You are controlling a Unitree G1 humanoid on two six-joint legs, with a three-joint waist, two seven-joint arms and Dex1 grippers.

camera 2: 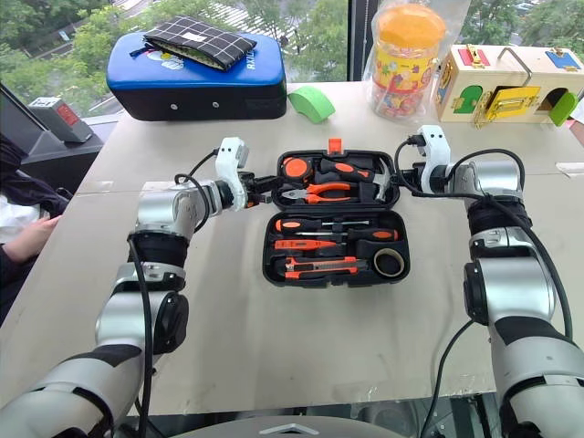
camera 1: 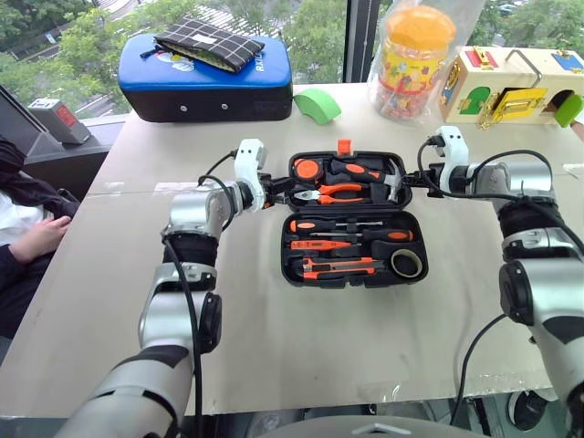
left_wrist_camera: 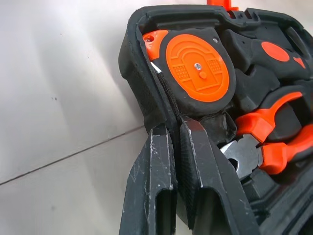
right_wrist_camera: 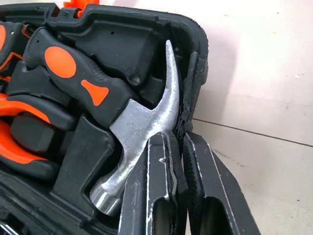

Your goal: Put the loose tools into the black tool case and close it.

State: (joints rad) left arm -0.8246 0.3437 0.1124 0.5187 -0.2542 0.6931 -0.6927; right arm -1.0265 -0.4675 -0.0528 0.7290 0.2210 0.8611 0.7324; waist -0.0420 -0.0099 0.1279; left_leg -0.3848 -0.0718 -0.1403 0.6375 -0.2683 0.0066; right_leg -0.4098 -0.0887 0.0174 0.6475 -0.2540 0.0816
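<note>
Next, my right gripper lets go of the case's far half on top of the near half with the screwdrivers (camera 1: 345,254).
The black tool case (camera 1: 286,239) lies open in the middle of the table, its orange latch tab (camera 1: 344,146) at the far edge. In its near half sit slim screwdrivers (camera 1: 338,224), the utility knife (camera 1: 338,266) and the black tape roll (camera 1: 407,263). The far half holds the pliers (camera 1: 333,192), the hammer (right_wrist_camera: 142,122) and the round tape measure (left_wrist_camera: 198,68). My left gripper (left_wrist_camera: 171,128) is shut on the far half's left rim. On the opposite side my right gripper (right_wrist_camera: 181,137) is shut on the right rim, beside the hammer head.
A blue-topped case (camera 1: 205,78) with a checked pouch (camera 1: 208,43) stands at the back left. A green object (camera 1: 318,104), a toy jar (camera 1: 415,59) and a wooden latch box (camera 1: 516,84) line the back. A person's hand (camera 1: 36,239) rests off the left edge.
</note>
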